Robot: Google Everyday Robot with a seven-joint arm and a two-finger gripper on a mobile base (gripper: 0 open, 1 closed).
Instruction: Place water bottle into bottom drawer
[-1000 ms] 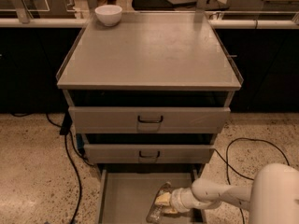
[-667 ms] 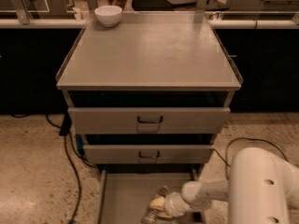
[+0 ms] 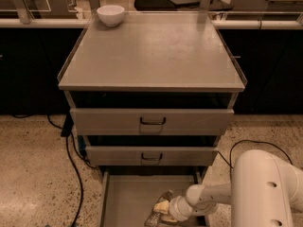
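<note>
I need to release the water bottle from my gripper on the bottom drawer's grey bottom (image 3: 157, 206), about halfway between the sides.
The grey cabinet's bottom drawer (image 3: 125, 197) is pulled open at the bottom of the camera view, showing a flat grey floor. The water bottle (image 3: 160, 205), clear and crinkled with a yellowish band, lies low over the drawer's front right part. My gripper (image 3: 162, 209) reaches in from the right on a white arm and is at the bottle, its fingers mostly hidden by the wrist and the bottle. Whether the bottle rests on the drawer floor cannot be told.
A white bowl (image 3: 111, 14) stands on the cabinet top (image 3: 151, 51) at the back left. Two upper drawers with black handles (image 3: 152, 122) are slightly open. Black cables (image 3: 75, 174) run over the speckled floor on the left and right. My arm's white body (image 3: 267, 190) fills the bottom right.
The arm has pulled in toward the cabinet and its white body looms larger at the bottom right. The gripper and bottle have shifted slightly left and lower over the open drawer.
</note>
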